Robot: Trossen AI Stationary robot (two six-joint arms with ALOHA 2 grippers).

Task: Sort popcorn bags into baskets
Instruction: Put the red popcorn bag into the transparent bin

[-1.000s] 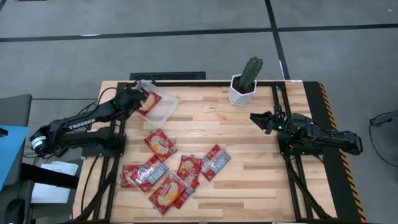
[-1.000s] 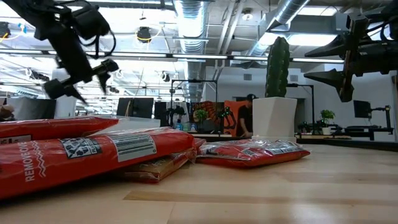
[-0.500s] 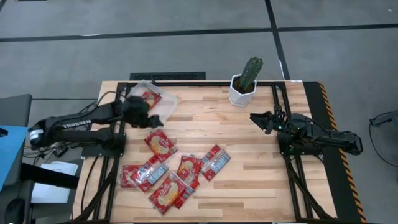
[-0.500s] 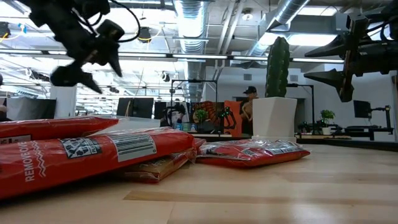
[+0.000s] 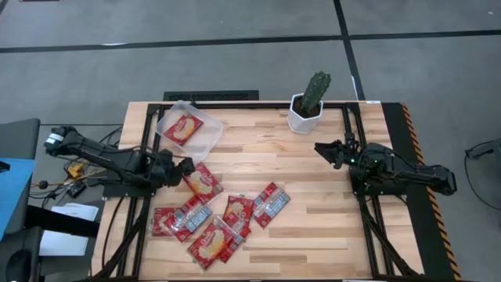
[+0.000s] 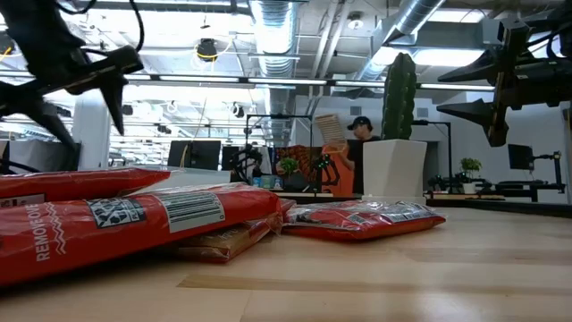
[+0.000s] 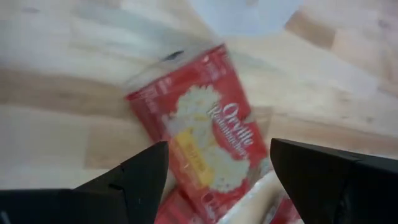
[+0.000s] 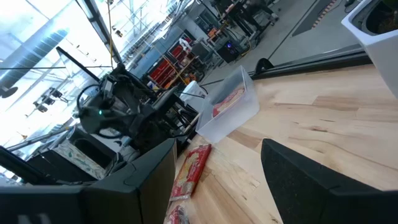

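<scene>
Next, I close my left gripper on the long edge (image 5: 193, 186) (image 7: 158, 140) next to the yellow label of the red popcorn bag nearest the clear plastic tray.
A clear plastic tray (image 5: 208, 141) sits at the table's far left and holds one red popcorn bag (image 5: 182, 128) lying flat. Several more red bags lie flat on the wood nearer the front, among them one (image 5: 202, 180) close to the tray and a loose cluster (image 5: 227, 223). My left gripper (image 5: 183, 168) is open and hovers just left of that nearest bag. In the left wrist view its fingers (image 7: 217, 146) stand on either side of the bag (image 7: 205, 130), above it. My right gripper (image 5: 325, 150) is open and waits above the table's right side.
A white faceted pot with a cactus (image 5: 307, 110) stands at the far edge, right of centre. Bare wood stretches between the bag cluster and the right arm. A black frame rail (image 5: 145, 196) runs along the table's left side. In the low view a person (image 6: 357, 134) shows in the room behind.
My left gripper has drawn back from over the tray toward the table's near edge and now hangs beside the closest loose bag, its arm folded back to the left. The bag in the tray has stayed where it lay. The right arm has kept still.
</scene>
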